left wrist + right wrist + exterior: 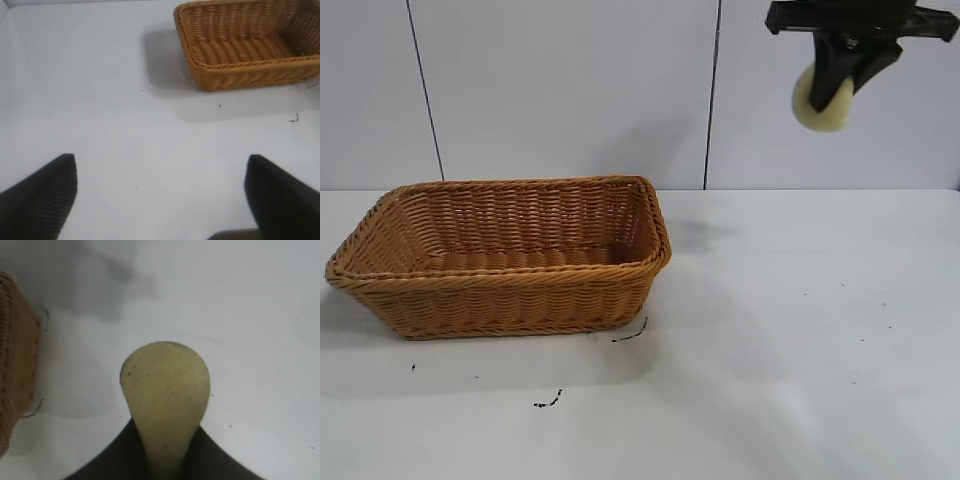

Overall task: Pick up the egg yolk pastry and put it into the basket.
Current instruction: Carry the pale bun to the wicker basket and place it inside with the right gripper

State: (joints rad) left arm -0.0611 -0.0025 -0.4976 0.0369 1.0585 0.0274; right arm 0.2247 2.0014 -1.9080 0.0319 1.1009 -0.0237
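Note:
The robot's right gripper will release the egg yolk pastry, now high above the table, on the middle of the basket's bottom (526,251), just behind the basket's front rim.
The egg yolk pastry (823,103) (165,385), a pale yellow-green dimpled lump, hangs high above the table at the upper right, squeezed between the black fingers of my right gripper (840,75) (167,447), which is shut on it. The orange-brown wicker basket (500,290) (235,75) stands on the table to the left, well below and to the left of the egg yolk pastry, with nothing inside; its edge (15,365) shows in the right wrist view. My left gripper (160,192) hovers over bare table away from the basket, open with nothing between its fingers.
The white table (800,350) carries a few small dark specks (548,402) in front of the basket. A white panelled wall (570,90) stands behind.

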